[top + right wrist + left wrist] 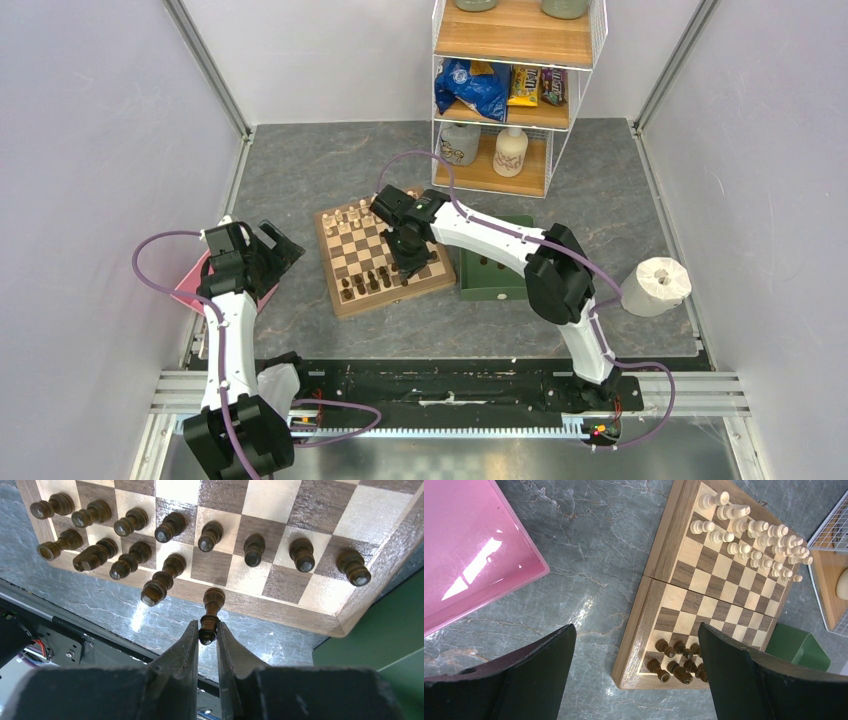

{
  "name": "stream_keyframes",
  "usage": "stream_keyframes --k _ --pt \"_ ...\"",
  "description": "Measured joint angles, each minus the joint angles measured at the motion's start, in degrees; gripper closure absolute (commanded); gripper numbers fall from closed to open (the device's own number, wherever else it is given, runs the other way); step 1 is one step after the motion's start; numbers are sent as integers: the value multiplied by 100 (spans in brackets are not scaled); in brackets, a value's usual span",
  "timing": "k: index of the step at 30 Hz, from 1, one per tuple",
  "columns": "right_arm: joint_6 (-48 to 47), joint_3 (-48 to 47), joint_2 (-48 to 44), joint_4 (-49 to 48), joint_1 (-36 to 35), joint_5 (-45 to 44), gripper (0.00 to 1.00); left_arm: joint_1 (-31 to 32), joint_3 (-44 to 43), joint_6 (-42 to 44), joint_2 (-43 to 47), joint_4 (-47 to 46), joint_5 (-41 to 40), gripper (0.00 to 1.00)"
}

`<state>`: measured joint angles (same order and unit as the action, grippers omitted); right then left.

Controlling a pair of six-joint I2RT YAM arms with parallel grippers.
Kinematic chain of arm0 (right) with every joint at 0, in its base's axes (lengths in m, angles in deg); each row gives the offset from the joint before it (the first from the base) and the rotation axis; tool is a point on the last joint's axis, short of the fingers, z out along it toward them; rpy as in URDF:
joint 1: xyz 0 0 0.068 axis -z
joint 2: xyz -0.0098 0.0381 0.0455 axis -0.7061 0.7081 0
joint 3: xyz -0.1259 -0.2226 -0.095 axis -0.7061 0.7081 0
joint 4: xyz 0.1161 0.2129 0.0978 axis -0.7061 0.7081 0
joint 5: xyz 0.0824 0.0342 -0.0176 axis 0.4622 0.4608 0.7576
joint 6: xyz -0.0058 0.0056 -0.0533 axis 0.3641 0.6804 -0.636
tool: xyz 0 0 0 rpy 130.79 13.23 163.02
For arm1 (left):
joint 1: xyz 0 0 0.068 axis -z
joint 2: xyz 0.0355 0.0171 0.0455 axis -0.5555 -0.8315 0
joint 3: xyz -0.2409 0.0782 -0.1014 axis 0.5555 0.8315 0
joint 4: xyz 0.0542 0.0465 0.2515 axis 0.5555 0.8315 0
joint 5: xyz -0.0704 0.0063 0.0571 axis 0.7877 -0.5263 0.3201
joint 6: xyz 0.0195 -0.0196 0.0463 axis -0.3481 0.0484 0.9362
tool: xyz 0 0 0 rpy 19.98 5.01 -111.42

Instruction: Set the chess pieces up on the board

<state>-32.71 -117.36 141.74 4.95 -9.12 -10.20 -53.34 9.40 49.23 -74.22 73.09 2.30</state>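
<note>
My right gripper is going to put the dark-brown piece, now at the board's near edge, down on the nearest row's empty dark square (398, 278) (210, 569) beside the tall chessman.
The chessboard (335, 295) lies mid-table, also in the left wrist view (639, 630) and right wrist view (280, 607). Several dark-brown chessmen (170, 527) stand in its two near rows; pale cream chessmen (754, 535) fill the far rows. My right gripper (207, 630) is shut on the top of a dark-brown piece (211, 612) whose base rests at the board's near edge. In the top view it sits over the board's near right part (408, 262). My left gripper (634, 665) is open and empty, above the table left of the board (280, 245).
A pink tray (469, 550) lies under the left arm. A dark-green tray (497, 270) sits right of the board. A wire shelf with snacks and bottles (510, 100) stands behind. A paper roll (655, 287) lies at the right.
</note>
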Motion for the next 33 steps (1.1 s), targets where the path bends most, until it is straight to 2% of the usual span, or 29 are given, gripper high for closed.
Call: stream_keyframes --k 27,33 --pt "87 -389 444 -94 0 -20 82 -2 0 0 0 0 0 1" --pt "94 -446 483 -107 0 -22 77 -2 0 0 0 0 0 1"
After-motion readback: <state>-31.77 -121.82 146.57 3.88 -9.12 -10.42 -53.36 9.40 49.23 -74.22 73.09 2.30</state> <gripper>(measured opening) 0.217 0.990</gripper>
